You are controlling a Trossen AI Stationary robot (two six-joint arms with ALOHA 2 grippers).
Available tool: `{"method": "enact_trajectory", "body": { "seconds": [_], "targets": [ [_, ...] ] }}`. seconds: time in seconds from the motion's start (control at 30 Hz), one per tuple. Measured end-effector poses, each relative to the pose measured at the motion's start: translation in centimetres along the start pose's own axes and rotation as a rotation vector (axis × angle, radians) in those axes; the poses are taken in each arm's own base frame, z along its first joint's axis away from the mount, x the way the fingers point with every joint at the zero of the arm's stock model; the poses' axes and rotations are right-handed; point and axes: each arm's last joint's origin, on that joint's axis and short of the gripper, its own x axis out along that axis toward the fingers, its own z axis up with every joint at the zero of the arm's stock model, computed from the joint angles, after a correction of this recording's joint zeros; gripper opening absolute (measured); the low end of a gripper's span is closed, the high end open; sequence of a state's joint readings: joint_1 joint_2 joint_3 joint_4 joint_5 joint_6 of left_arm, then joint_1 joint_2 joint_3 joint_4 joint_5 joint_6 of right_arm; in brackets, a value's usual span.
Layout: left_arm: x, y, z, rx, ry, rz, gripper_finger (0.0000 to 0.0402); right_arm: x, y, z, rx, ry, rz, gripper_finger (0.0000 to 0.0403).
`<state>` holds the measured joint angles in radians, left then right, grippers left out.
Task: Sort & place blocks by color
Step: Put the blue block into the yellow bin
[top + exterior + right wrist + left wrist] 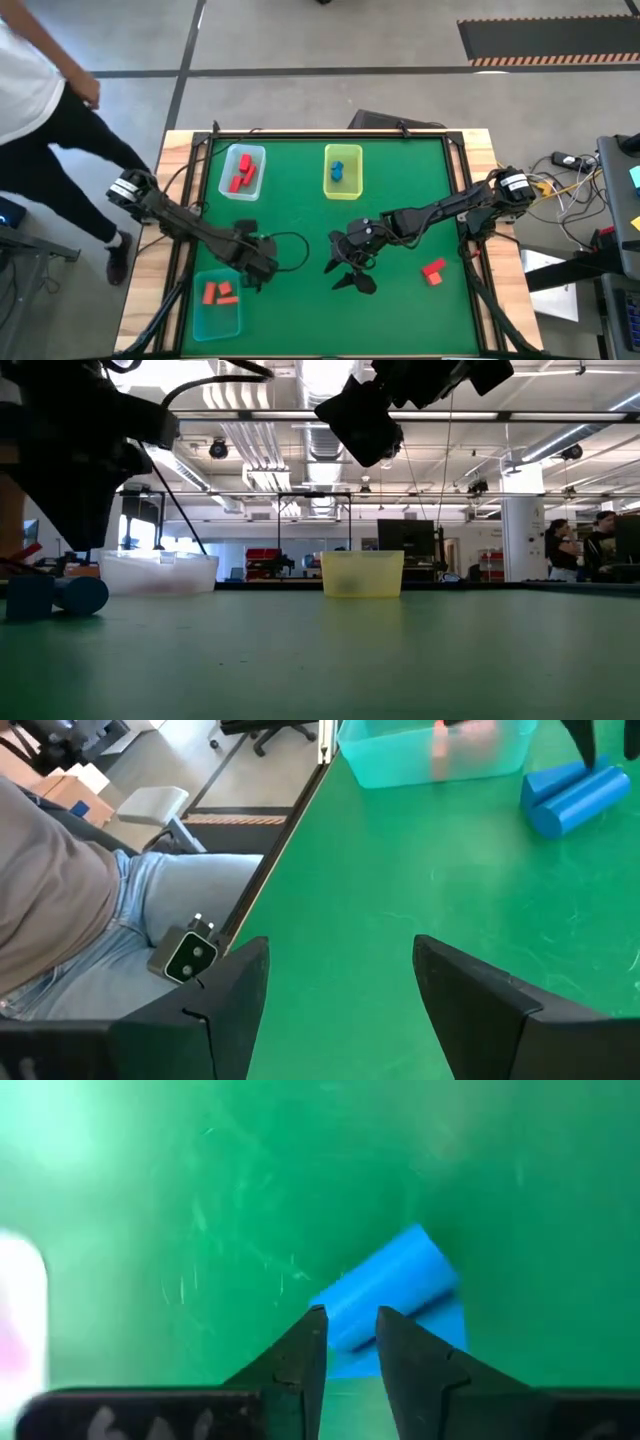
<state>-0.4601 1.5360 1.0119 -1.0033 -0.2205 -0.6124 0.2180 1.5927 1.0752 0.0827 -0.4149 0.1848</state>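
Note:
The blue cylinder is pressed right up against the blue block, so my left gripper needs to first separate them, then close around the cylinder alone (84, 596).
Two blue pieces, a cylinder (392, 1283) and a flat block (447, 1323), lie side by side on the green mat (400, 200); the low view shows them as a cylinder (86, 594) and a cube (29, 598). My left gripper (350, 1318) hovers just above them, open by a narrow gap; in the high view it (256, 262) hides them. My right gripper (340, 970) is wide open and raised over the mat's middle (350, 268). Red blocks (433, 271) lie on the mat to the right. Red blocks (241, 176) lie in the pale blue tray (257, 152), blue ones (338, 171) in the yellow-green tray (343, 190), orange-red ones (219, 293) in the teal tray (215, 322).
The pale blue and yellow-green trays stand at the far side, the teal tray at the near left corner. A cable loop (292, 240) sticks out above the mat between the grippers. One person (40, 90) walks past the far left corner; another in jeans (120, 920) is beside the table edge.

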Motion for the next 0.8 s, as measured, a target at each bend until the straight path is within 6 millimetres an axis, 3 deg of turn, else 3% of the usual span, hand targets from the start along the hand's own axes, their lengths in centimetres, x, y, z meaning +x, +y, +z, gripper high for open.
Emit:
{"method": "enact_trajectory", "body": {
  "seconds": [0.1, 0.27, 0.47, 0.8],
  "targets": [
    [0.1, 0.0, -0.1, 0.192, 0.005, -0.002, 0.009, 0.0, 0.0, 0.0, 0.0, 0.002, 0.0, 0.0237],
    [0.2, -0.1, 0.0, 0.349, 0.023, -0.053, 0.014, 0.0, 0.0, 0.0, -0.003, 0.003, 0.0, 0.0235],
    [0.3, -0.3, 0.3, 0.42, -0.014, -0.073, 0.0197, 0.0, 0.0, 0.0, -0.019, 0.001, 0.0, 0.0237],
    [2.9, 0.1, -0.7, 0.436, -0.025, -0.073, 0.0205, 0.0, 0.0, 0.0, -0.027, -0.001, 0.0, 0.0237]
  ]
}}
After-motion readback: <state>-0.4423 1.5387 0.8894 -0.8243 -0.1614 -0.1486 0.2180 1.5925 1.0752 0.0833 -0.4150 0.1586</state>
